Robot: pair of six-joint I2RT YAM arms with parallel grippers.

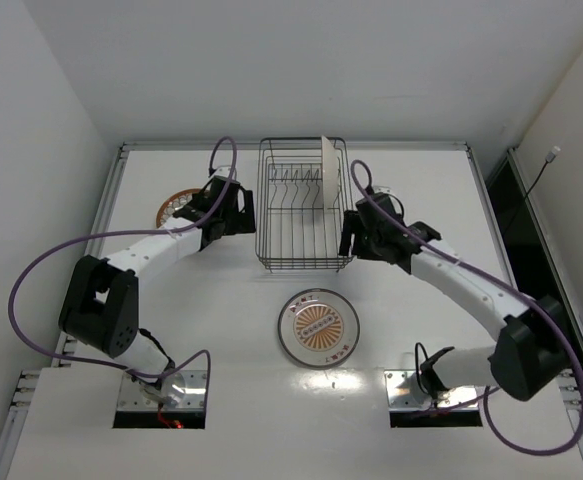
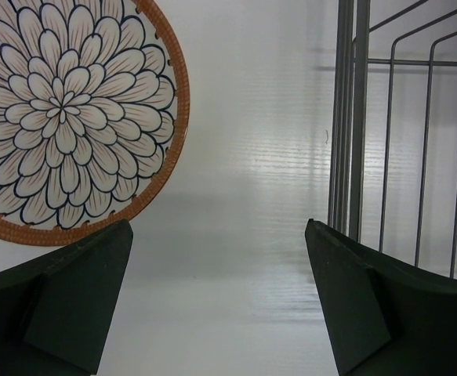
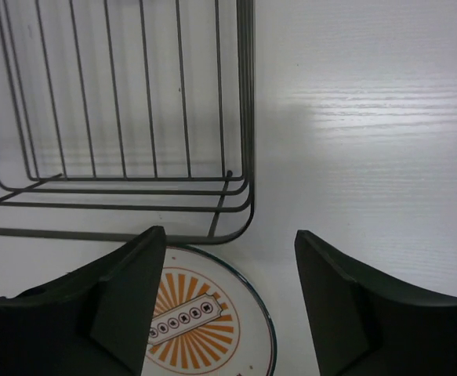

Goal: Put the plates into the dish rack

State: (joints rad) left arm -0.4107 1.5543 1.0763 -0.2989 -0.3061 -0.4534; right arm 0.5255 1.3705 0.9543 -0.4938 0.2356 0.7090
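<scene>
My right gripper is to head to the orange sunburst plate next, and it will close on the plate's rim [image 1: 358, 331] [image 3: 273, 335] at the side that faces my right arm.
The black wire dish rack [image 1: 301, 215] stands at the back middle of the table. One plate [image 1: 325, 172] stands on edge in it at the right, its white underside showing. A plate with a pale grey rim and orange sunburst [image 1: 318, 328] lies flat in front of the rack; it also shows in the right wrist view [image 3: 204, 325]. A flower-patterned plate with an orange rim [image 2: 63, 110] lies left of the rack, partly under my left arm [image 1: 174, 207]. My left gripper [image 1: 233, 208] [image 2: 219, 266] is open and empty beside the rack's left wall [image 2: 353, 141]. My right gripper [image 1: 355, 238] [image 3: 230, 262] is open and empty by the rack's near right corner [image 3: 240, 196].
Purple cables loop from both arms over the table. Metal rails edge the table at left and right [image 1: 111, 200]. White walls close in on the left and the back.
</scene>
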